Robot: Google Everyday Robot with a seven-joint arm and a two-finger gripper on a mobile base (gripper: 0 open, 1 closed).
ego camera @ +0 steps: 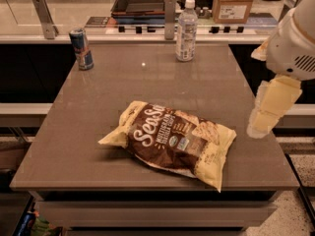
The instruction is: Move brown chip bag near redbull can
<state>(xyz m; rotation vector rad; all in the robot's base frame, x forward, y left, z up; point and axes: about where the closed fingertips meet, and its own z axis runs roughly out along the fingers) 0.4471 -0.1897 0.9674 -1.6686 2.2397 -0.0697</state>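
Next, my gripper goes to the dark middle (174,141) of the brown chip bag, between its pale yellow ends, and closes there.
The brown chip bag (172,141) lies flat on the front half of the grey table (98,107), its dark centre with white script facing up and its pale yellow ends at left and right. The redbull can (81,48) stands upright at the table's far left corner, well away from the bag. My gripper (269,113) hangs from the white arm at the right edge of the table, pointing down, just right of the bag and a little above table height. It holds nothing that I can see.
A clear plastic water bottle (186,30) stands at the table's far edge, right of centre. Behind the table runs a counter with a dark tray (140,3) and a cardboard box (235,3). A metal post (44,16) stands behind the can.
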